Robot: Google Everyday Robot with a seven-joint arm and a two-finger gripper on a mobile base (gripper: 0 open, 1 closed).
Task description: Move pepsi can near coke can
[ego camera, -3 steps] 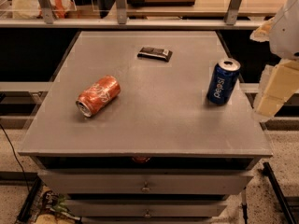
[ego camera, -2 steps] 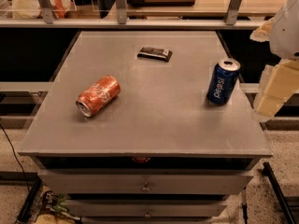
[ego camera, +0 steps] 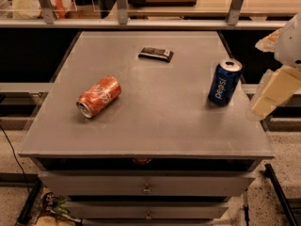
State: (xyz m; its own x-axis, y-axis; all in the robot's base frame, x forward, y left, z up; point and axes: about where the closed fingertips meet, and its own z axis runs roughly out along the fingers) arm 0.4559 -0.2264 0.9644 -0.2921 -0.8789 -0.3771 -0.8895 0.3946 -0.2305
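Observation:
The pepsi can is next for my gripper, which should go to it and close around the lower half of its body [ego camera: 222, 88], leaving the can's silver top free.
The pepsi can [ego camera: 225, 83] is dark blue with white lettering and a silver top. It stands upright near the right edge of the grey table [ego camera: 155, 126]. The coke can [ego camera: 99, 96] is orange-red with white script. It lies on its side on the left part of the table, its silver end toward the front left. My gripper [ego camera: 269, 98] is a cream and white shape at the right edge of the view. It hangs just off the table's right side, a short way right of the pepsi can and apart from it.
A flat dark bar [ego camera: 155, 54] lies on the far middle of the table. A counter with metal posts [ego camera: 121, 4] runs behind the table. Drawers [ego camera: 146, 187] sit below the table front. Speckled floor shows on both sides.

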